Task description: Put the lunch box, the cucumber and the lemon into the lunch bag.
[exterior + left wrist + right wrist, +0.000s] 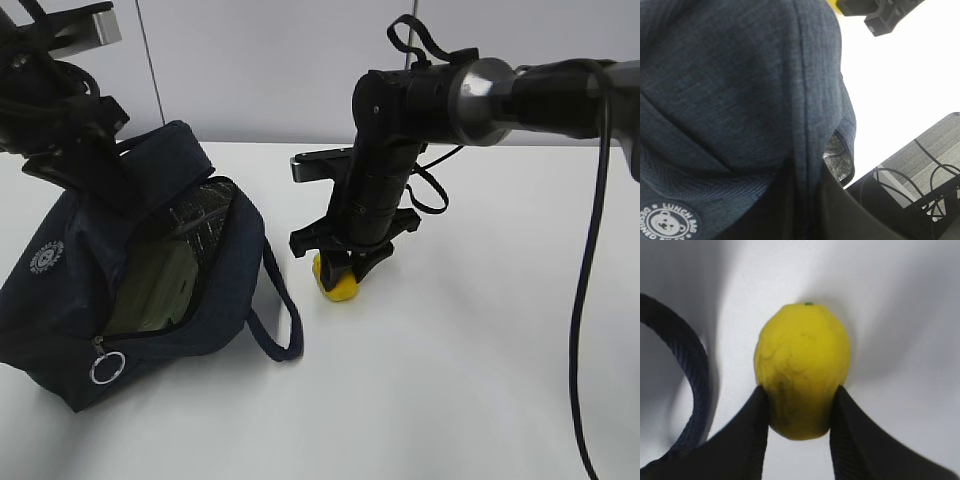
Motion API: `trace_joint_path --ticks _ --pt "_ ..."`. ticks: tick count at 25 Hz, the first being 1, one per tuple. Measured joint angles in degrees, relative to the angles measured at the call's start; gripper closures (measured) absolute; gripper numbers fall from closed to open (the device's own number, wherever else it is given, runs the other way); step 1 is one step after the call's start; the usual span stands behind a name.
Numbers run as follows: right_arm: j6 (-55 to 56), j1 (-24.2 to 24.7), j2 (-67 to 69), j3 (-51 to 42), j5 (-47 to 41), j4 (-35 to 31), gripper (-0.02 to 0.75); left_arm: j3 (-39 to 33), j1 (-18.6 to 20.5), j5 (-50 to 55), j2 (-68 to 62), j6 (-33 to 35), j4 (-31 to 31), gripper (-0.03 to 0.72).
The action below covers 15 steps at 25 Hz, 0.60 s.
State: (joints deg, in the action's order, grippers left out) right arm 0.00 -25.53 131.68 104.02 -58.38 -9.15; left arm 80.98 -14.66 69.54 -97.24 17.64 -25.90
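My right gripper needs to let go of the lemon between the green lunch box and the lunch bag's side (206, 261) by the loop handle.
The navy lunch bag (60, 300) leans on the left of the white table with its top unzipped. Inside it shows the sage-green lid of the lunch box (150, 290). My left gripper (105, 180) is shut on a fold of the lunch bag (740, 75) at its upper back edge; the fabric runs between the dark fingers (855, 215). The yellow lemon (338, 285) rests on the table to the right of the bag. My right gripper (340, 272) reaches down over it, and both fingertips press the sides of the lemon (802, 365). The cucumber is hidden.
A loop handle (280, 325) of the bag lies on the table just left of the lemon, and the handle (690, 365) also shows in the right wrist view. The silver ring pull (106, 368) hangs at the bag's front corner. Silver lining (205, 225) shows in the opening.
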Motion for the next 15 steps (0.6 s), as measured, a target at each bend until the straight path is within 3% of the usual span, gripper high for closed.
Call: trace_joint_path --ticks 9,15 --pt "0.0 0.11 -2.05 4.03 -5.55 3.16 0.49 0.0 0.0 0.0 0.0 0.02 0.0 0.672" --pt "-5.24 2.16 -6.07 4.47 -6.69 -6.27 0.492 0.0 0.0 0.0 0.0 0.12 0.0 0.672"
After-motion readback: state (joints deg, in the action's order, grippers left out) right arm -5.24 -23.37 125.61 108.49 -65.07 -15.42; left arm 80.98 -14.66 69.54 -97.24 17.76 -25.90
